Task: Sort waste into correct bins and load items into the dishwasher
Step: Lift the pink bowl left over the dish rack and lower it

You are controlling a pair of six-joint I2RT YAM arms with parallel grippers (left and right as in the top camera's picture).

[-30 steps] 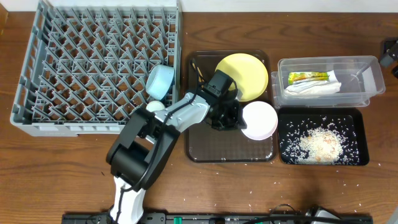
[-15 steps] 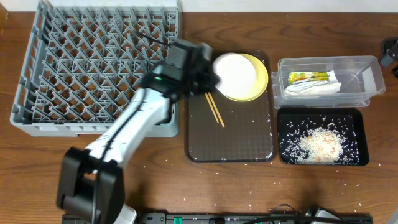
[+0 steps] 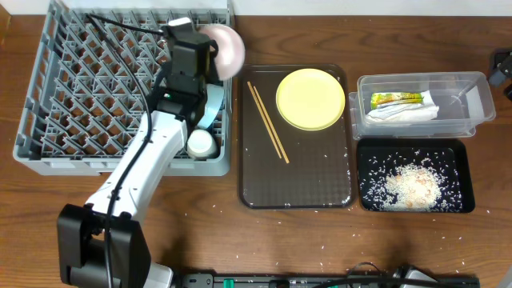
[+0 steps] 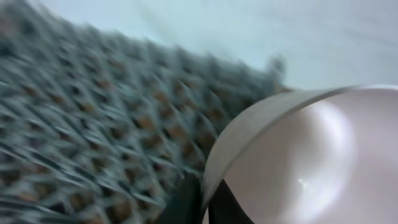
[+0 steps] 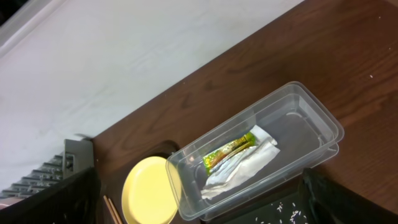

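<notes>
The pink bowl, now tilted over the rack's far corner, will go down from my left gripper onto the grey dish rack's wires (image 3: 181,34) near the rack's back edge.
My left gripper (image 3: 200,54) is shut on the rim of the pink bowl (image 3: 227,45) and holds it tilted over the far right corner of the grey dish rack (image 3: 48,88). The left wrist view shows the bowl (image 4: 311,162) pinched between my fingers (image 4: 208,200). The light blue bowl (image 3: 213,106) and the small white cup (image 3: 200,143) sit in the rack's right side. The yellow plate (image 3: 310,98) and the chopsticks (image 3: 266,132) lie on the brown tray (image 3: 296,188). My right gripper (image 5: 202,208) is open and empty above the clear tub (image 5: 311,118).
The clear tub (image 3: 464,92) holds the green-and-yellow wrapper (image 3: 396,99) and white paper (image 3: 410,114). The black tray (image 3: 456,164) in front of it holds rice (image 3: 412,186). Loose grains lie on the brown tray and the table's front. The right arm (image 3: 502,68) shows at the right edge.
My left gripper took the pink bowl off the brown tray and carried it left and outward to the rack's far right corner. The chopsticks and plate are now uncovered.
</notes>
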